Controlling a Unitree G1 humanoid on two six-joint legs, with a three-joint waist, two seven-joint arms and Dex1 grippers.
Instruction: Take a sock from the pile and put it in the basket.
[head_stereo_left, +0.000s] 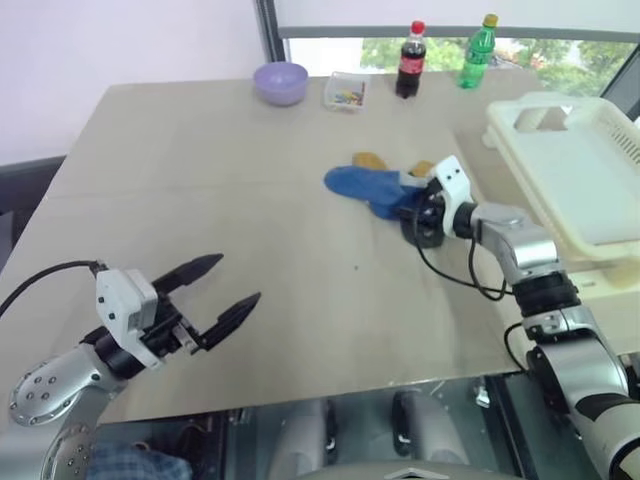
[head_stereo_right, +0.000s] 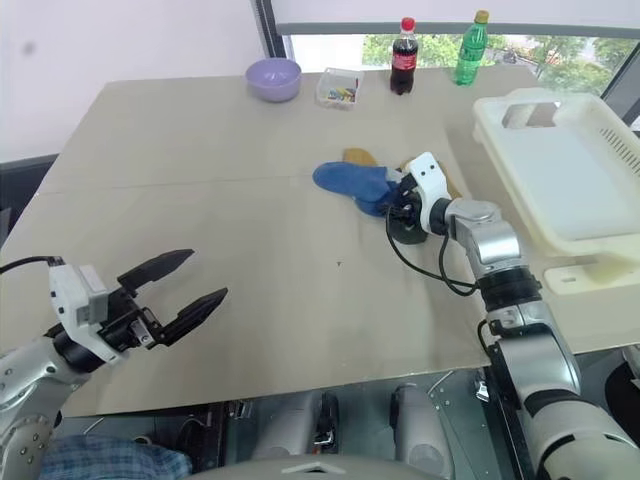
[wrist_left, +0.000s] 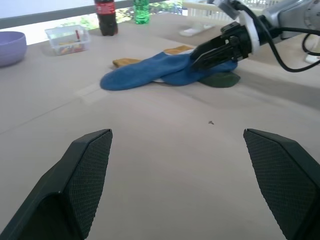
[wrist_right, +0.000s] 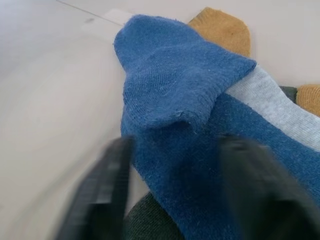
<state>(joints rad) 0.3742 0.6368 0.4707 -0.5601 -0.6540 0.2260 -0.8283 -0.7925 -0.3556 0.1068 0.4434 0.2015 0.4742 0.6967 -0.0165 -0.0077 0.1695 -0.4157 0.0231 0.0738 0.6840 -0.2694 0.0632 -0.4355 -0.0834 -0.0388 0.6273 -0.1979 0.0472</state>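
Note:
The upper blue sock is bunched across a lower blue sock, so the robot's right gripper should first pinch the upper sock's open end (wrist_right: 172, 117) and pull it clear.
The blue sock (head_stereo_left: 362, 184) lies on top of the pile (wrist_left: 170, 70) in the middle of the table, over mustard-yellow (wrist_right: 220, 27), light grey (wrist_right: 280, 112) and dark green (wrist_left: 220, 80) socks. My right gripper (wrist_right: 175, 190) reaches into the pile from the right. Its blurred fingers (wrist_right: 100, 195) stand apart on either side of the blue sock's near end, so it is open around the fabric. My left gripper (head_stereo_left: 238, 283) hovers wide open and empty over the near left of the table, far from the pile. The cream-white basket (head_stereo_left: 520, 120) stands at the right edge, beside my right arm.
At the far edge stand a lilac bowl (head_stereo_left: 280, 82), a small clear box (head_stereo_left: 346, 92), a cola bottle (head_stereo_left: 410, 60) and a green bottle (head_stereo_left: 478, 50). A black cable (head_stereo_left: 450, 270) loops from my right wrist onto the table.

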